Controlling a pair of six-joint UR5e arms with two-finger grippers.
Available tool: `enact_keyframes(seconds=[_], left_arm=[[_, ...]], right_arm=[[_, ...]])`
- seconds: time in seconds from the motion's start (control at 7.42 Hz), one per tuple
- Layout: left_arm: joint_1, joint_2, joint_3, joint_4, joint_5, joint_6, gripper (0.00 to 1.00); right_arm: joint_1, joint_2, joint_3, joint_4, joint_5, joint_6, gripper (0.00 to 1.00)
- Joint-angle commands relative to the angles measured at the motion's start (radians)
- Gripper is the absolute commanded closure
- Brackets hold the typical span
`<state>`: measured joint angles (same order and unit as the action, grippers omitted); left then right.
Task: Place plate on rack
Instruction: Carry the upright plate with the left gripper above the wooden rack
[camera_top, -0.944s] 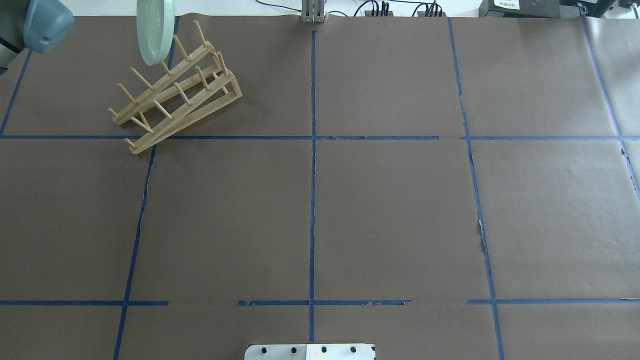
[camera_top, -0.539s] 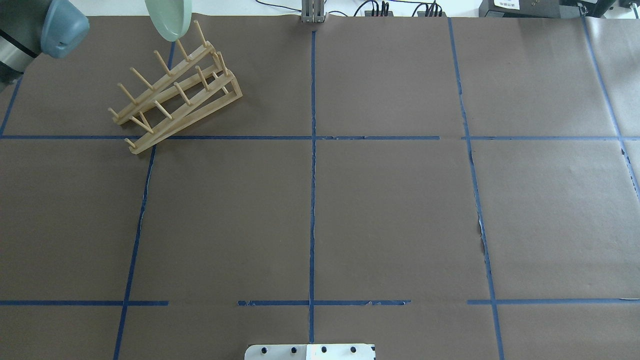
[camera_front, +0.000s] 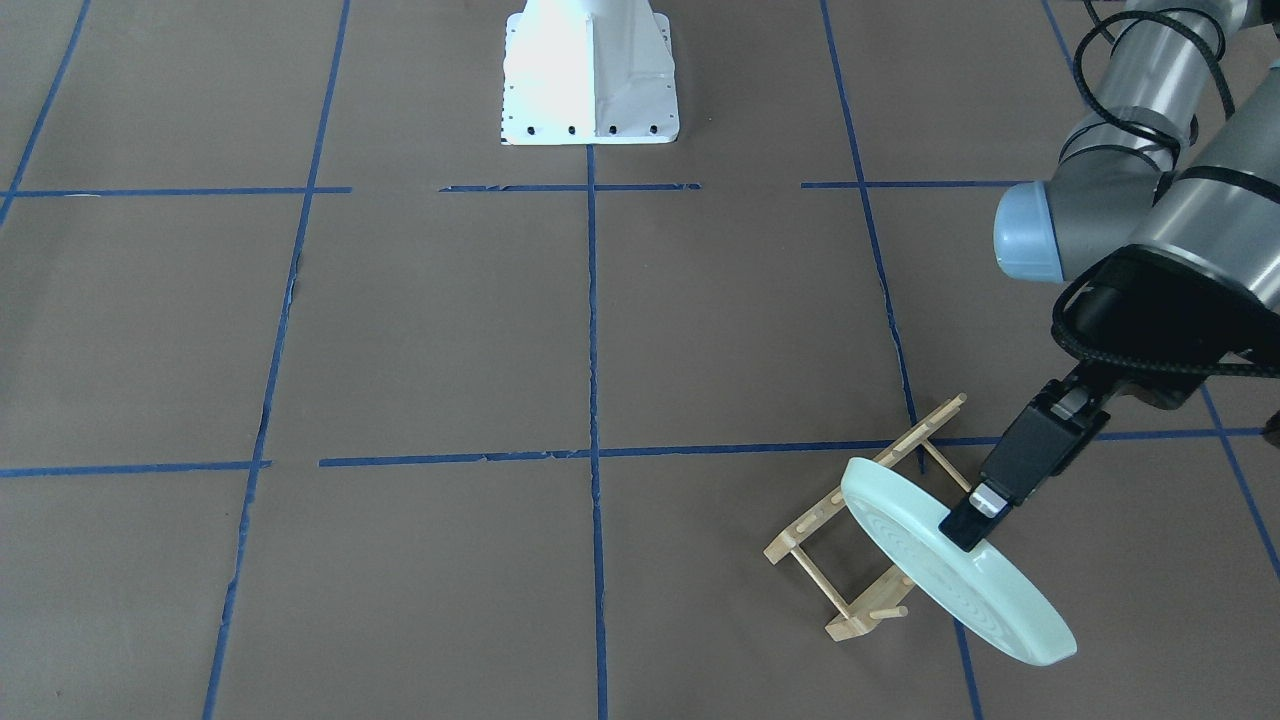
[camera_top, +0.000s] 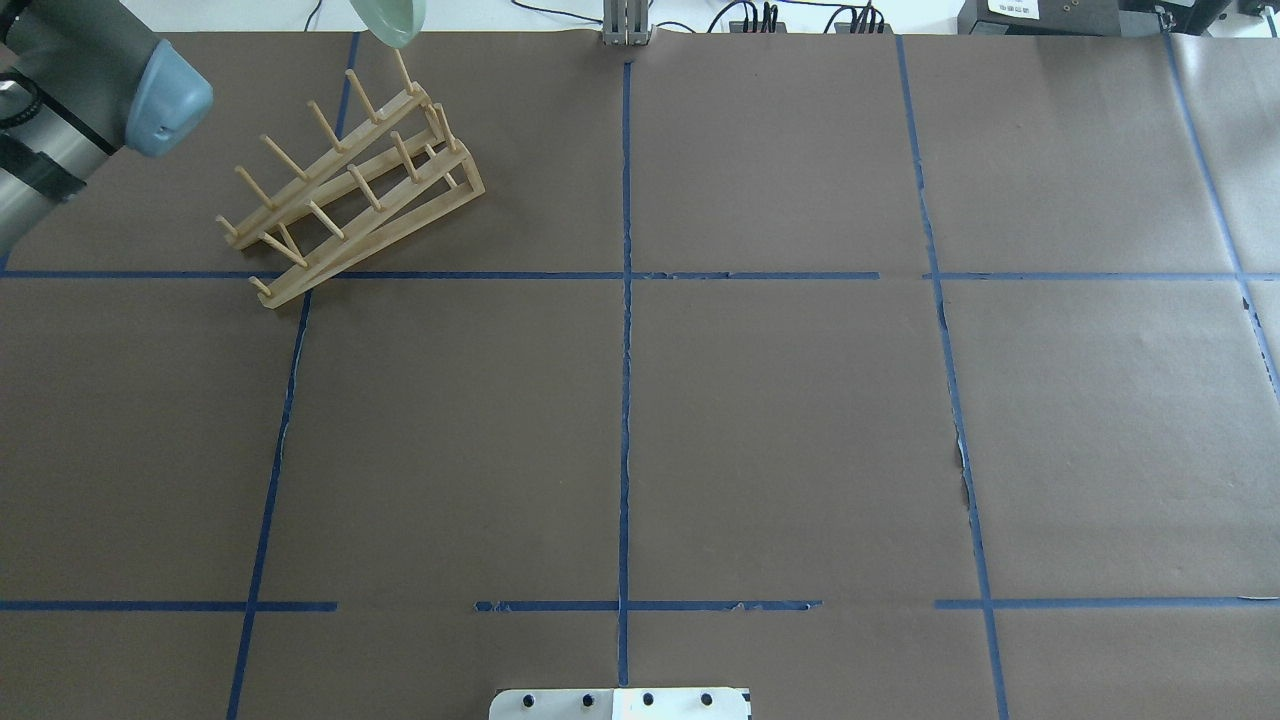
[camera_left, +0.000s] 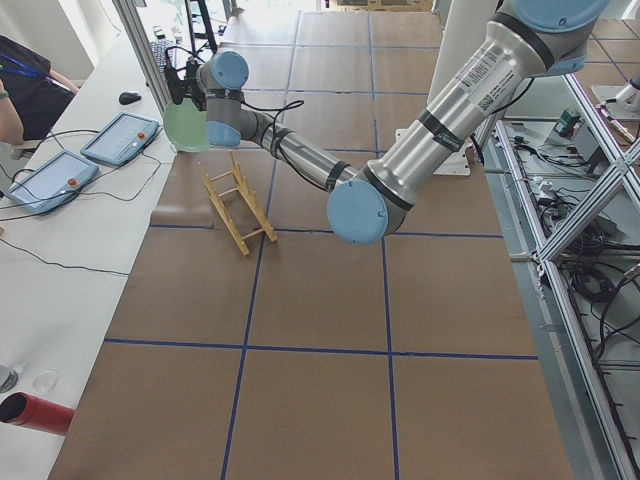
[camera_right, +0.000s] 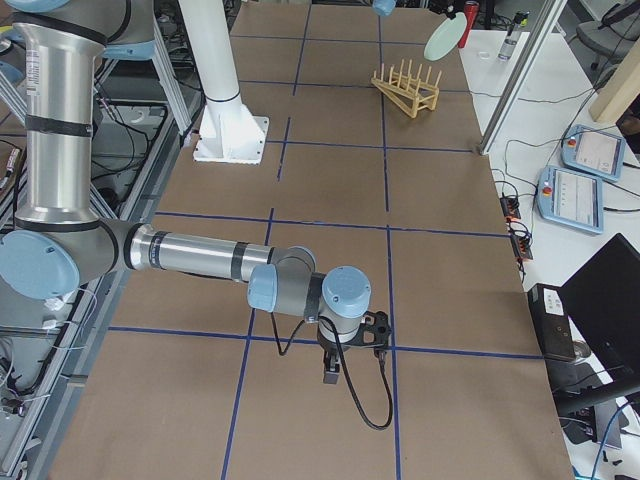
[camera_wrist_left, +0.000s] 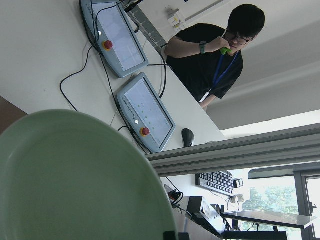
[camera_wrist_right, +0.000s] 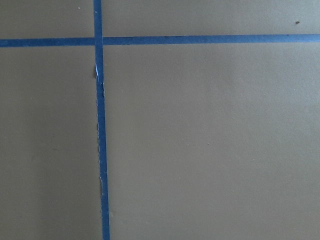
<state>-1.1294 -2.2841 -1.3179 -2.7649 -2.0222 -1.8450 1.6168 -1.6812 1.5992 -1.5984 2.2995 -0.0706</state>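
Next, my left gripper releases the plate between the pegs beside the wooden rack's end crossbar (camera_front: 879, 556), near the far edge of the table. The plate now hangs tilted over the rack's end.
The pale mint-green plate (camera_front: 940, 575) hangs tilted on edge in the air, over the rack's end nearest the table's far edge. My left gripper (camera_front: 968, 528) is shut on the plate's rim. The plate also shows at the top edge of the overhead view (camera_top: 392, 22) and fills the lower left of the left wrist view (camera_wrist_left: 75, 180). The light wooden rack (camera_top: 350, 190) with its upright pegs stands empty at the far left of the table (camera_front: 850, 560). My right gripper (camera_right: 331, 374) hangs low over the table near its right end. I cannot tell whether it is open or shut.
The white robot base (camera_front: 590, 70) stands at the robot's side of the table. Teach pendants (camera_left: 120, 138) lie on the white side table beyond the rack, where a person (camera_wrist_left: 210, 55) sits. A metal post (camera_top: 626, 25) stands at the table's far edge.
The plate has moved right and up along the overhead view's top edge, from beside the rack's middle pegs to over its far end. The left arm's elbow has swung right.
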Motion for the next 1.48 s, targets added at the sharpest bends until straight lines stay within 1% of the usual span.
enact_keyframes(seconds=[0.0, 0.13, 0.4, 0.54, 0.67, 0.94, 1.35], left_arm=[[0.036, 0.064, 0.020, -0.141, 0.036, -0.005, 1.00], [0.037, 0.078, 0.028, -0.169, 0.036, -0.005, 1.00], [0.039, 0.078, 0.045, -0.174, 0.037, -0.005, 1.00], [0.054, 0.080, 0.063, -0.198, 0.060, -0.005, 1.00], [0.078, 0.080, 0.094, -0.222, 0.104, -0.005, 1.00], [0.088, 0.087, 0.108, -0.225, 0.105, -0.005, 1.00], [0.137, 0.094, 0.129, -0.226, 0.146, 0.001, 1.00]], right_arm=[[0.000, 0.000, -0.001, 0.000, 0.000, 0.000, 0.00], [0.002, 0.000, -0.001, 0.000, 0.000, 0.000, 0.00], [0.000, 0.000, -0.001, 0.000, 0.000, 0.000, 0.00], [0.002, 0.000, -0.001, 0.000, 0.000, 0.000, 0.00], [0.000, 0.000, -0.001, 0.000, 0.000, 0.000, 0.00], [0.000, 0.000, 0.001, 0.000, 0.000, 0.000, 0.00], [0.000, 0.000, -0.001, 0.000, 0.000, 0.000, 0.00]])
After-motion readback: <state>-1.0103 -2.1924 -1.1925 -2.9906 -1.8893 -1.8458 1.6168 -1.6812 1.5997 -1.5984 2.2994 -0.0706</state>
